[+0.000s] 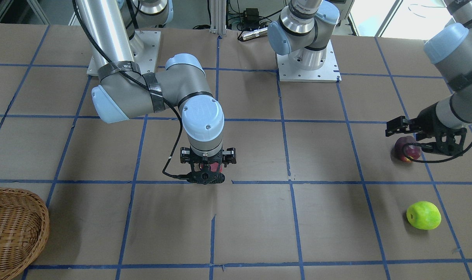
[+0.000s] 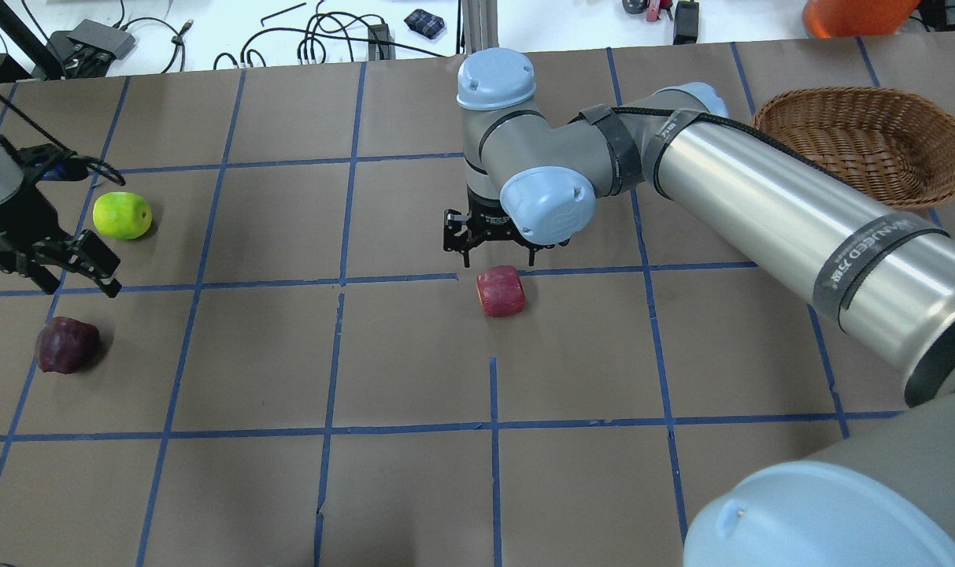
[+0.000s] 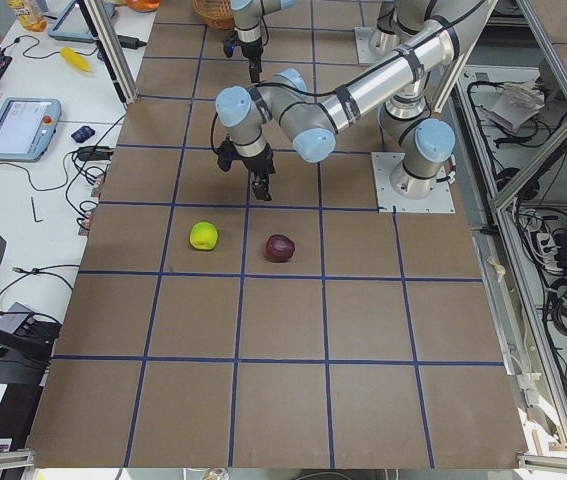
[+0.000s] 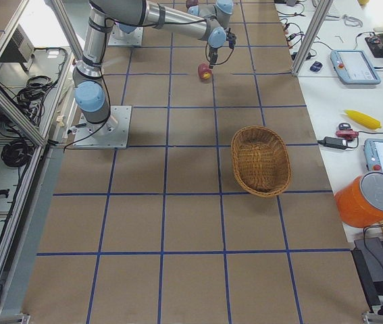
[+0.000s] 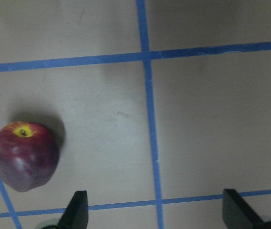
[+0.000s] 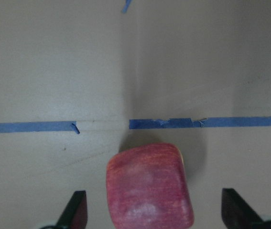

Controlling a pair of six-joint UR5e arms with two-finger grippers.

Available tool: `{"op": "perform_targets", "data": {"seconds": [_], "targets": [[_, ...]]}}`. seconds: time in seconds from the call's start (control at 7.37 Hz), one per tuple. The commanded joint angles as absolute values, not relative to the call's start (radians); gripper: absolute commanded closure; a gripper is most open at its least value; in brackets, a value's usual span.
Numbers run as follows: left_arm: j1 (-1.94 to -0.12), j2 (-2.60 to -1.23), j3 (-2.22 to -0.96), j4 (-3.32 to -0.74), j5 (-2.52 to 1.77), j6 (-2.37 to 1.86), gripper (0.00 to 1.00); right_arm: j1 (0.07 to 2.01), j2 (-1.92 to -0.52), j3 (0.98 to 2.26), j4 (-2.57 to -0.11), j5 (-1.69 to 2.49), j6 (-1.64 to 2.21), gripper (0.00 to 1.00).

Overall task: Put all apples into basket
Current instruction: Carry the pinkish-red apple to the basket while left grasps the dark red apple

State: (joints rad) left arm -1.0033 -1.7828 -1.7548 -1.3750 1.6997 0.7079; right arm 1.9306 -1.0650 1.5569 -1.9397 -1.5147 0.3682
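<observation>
Next, my left gripper goes to the dark maroon apple's sides point(image 1: 403, 149) point(image 5: 25, 156) and closes there, before the lime green apple.
The red apple point(image 2: 501, 290) lies near the table's middle. My right gripper point(image 2: 493, 256) hangs open just above it, and in the right wrist view the apple point(image 6: 149, 186) sits between the two spread fingertips point(image 6: 78, 210). The dark maroon apple point(image 2: 66, 345) and the lime green apple point(image 2: 121, 215) lie left of the table's middle, with much bare table beyond them. My left gripper point(image 2: 72, 279) is open and empty between them, close above the maroon apple point(image 5: 25, 155), which lies off to one side of its fingers. The wicker basket point(image 2: 763, 120) stands at the far right, with nothing inside.
Brown paper with a blue tape grid covers the table point(image 2: 414, 370). The two arm bases point(image 1: 307, 66) stand at the robot's edge. Cables and small tools point(image 2: 327, 39) lie beyond the far edge. The right forearm point(image 2: 760, 205) passes well away from the basket.
</observation>
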Motion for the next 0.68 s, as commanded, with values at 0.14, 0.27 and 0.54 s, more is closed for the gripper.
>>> {"op": "perform_targets", "data": {"seconds": [0.14, 0.27, 0.54], "targets": [[-0.891, -1.888, -1.808, -1.088, 1.714, 1.067, 0.04, 1.933, -1.060, 1.647, -2.048, -1.506, 0.371, 0.00], [-0.881, -1.925, -1.810, -1.086, 1.707, 1.066, 0.03, 1.933, -1.057, 1.647, -2.048, -1.490, 0.371, 0.00], [-0.850, -1.976, -1.815, -1.088, 1.716, 1.078, 0.03, 1.933, -1.049, 1.646, -2.051, -1.480, 0.370, 0.37]]}}
